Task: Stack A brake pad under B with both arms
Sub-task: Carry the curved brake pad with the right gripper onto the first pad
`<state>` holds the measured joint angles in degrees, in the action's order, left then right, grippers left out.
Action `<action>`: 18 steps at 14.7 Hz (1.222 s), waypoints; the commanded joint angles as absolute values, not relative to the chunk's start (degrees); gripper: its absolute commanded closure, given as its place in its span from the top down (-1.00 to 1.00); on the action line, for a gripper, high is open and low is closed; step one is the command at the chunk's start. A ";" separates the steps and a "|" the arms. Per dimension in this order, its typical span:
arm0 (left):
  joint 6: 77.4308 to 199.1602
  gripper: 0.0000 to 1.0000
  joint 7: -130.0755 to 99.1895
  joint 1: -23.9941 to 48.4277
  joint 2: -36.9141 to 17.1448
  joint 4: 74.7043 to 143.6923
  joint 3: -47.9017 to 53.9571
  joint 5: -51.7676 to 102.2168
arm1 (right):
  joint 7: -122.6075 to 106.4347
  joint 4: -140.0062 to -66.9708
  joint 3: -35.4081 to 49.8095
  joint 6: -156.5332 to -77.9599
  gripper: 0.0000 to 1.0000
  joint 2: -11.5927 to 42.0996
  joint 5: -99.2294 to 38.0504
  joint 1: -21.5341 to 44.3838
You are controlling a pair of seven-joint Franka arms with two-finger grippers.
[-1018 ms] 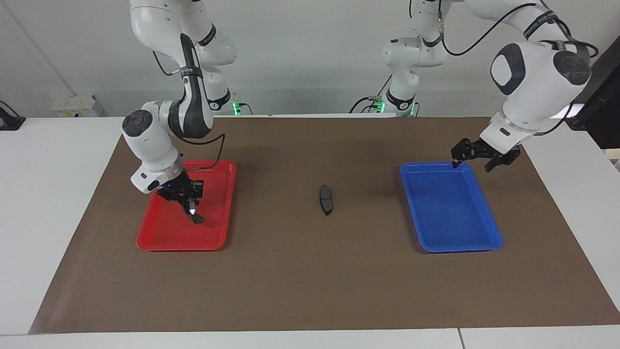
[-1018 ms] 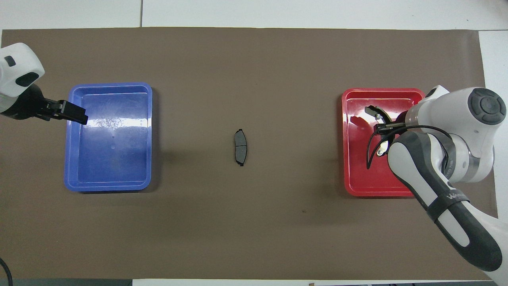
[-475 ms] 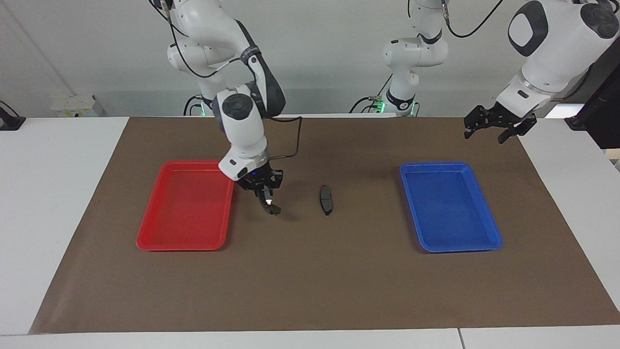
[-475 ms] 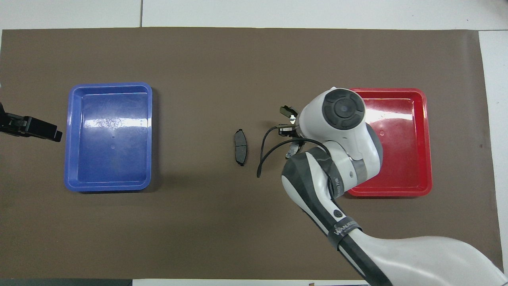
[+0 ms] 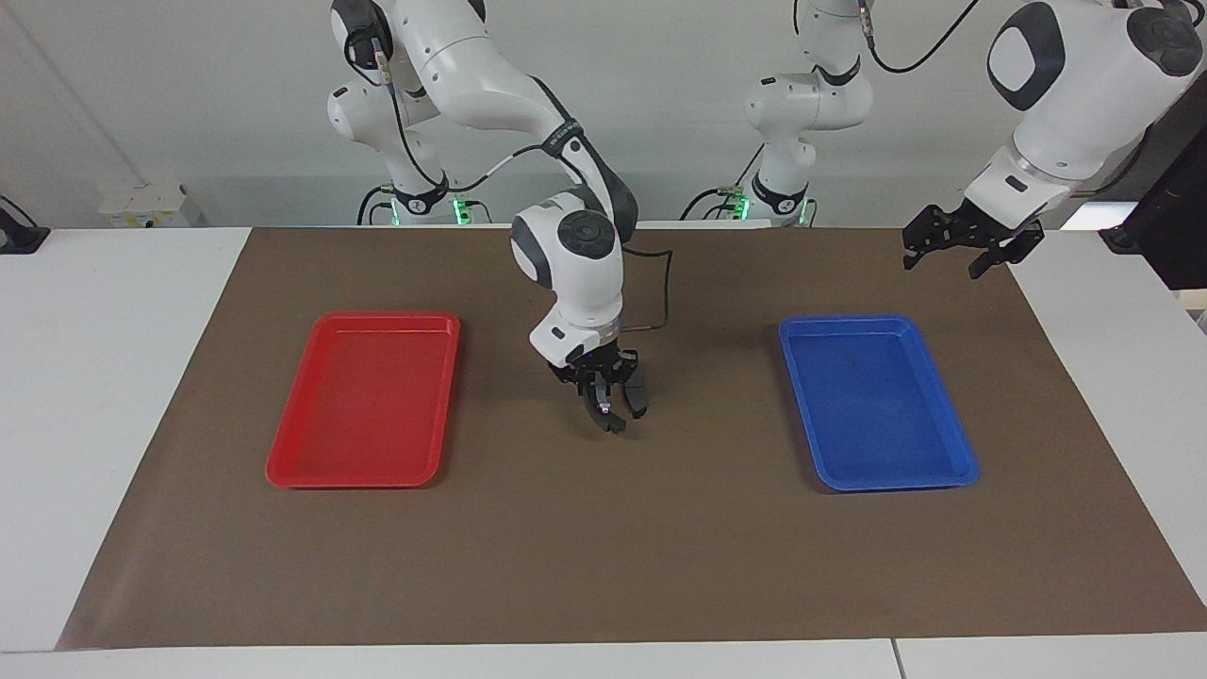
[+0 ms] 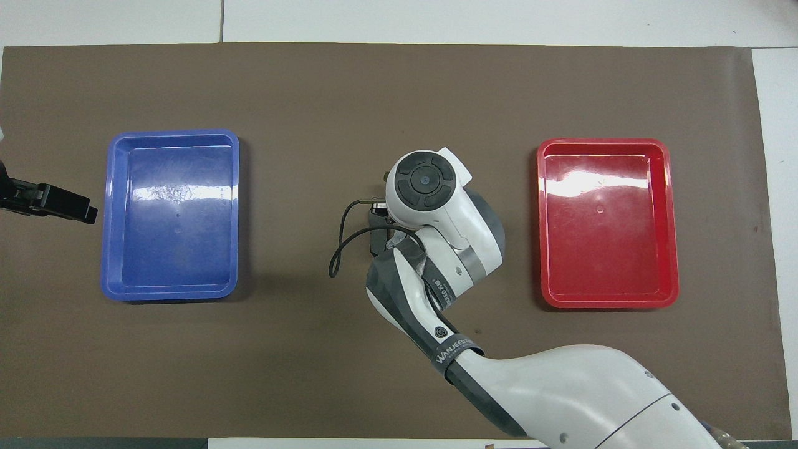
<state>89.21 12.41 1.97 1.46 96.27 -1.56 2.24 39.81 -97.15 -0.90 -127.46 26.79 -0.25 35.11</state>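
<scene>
The robot's right gripper will release B on top of the A brake pad (image 6: 382, 238), halfway between the red tray and the blue tray.
The A brake pad (image 5: 639, 389), short and dark grey, lies flat on the brown mat midway between the two trays. My right gripper (image 5: 606, 405) hangs just above the mat, close beside the pad toward the right arm's end. It is shut on B (image 5: 614, 422), the curved black piece, which dangles from its fingertips. In the overhead view the right arm's wrist (image 6: 424, 187) hides much of B, but most of the pad shows. My left gripper (image 5: 943, 259) (image 6: 87, 214) waits open in the air over the mat, by the blue tray's corner at the left arm's end.
An empty red tray (image 5: 363, 405) (image 6: 608, 224) lies toward the right arm's end and an empty blue tray (image 5: 872, 396) (image 6: 171, 212) toward the left arm's end. A brown mat (image 5: 603, 556) covers the white table.
My right arm lifted B out of the red tray and carried it to the middle, beside the A brake pad. My left gripper rose from the blue tray's corner, then held still.
</scene>
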 commanded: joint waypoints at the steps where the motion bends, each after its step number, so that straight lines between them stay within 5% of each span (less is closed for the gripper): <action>1: 89.47 0.99 12.83 1.41 2.11 97.12 -1.41 1.32 | 42.45 -96.41 -1.05 -129.89 -1.00 27.86 0.70 37.43; 18: 90.88 0.99 11.00 1.67 2.20 96.68 -1.32 0.53 | 42.19 -99.67 -1.05 -130.96 -0.99 27.51 3.43 39.73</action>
<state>89.86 12.21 1.91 1.46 96.25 -1.52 1.62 41.29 -98.64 -1.15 -129.57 28.40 2.30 39.90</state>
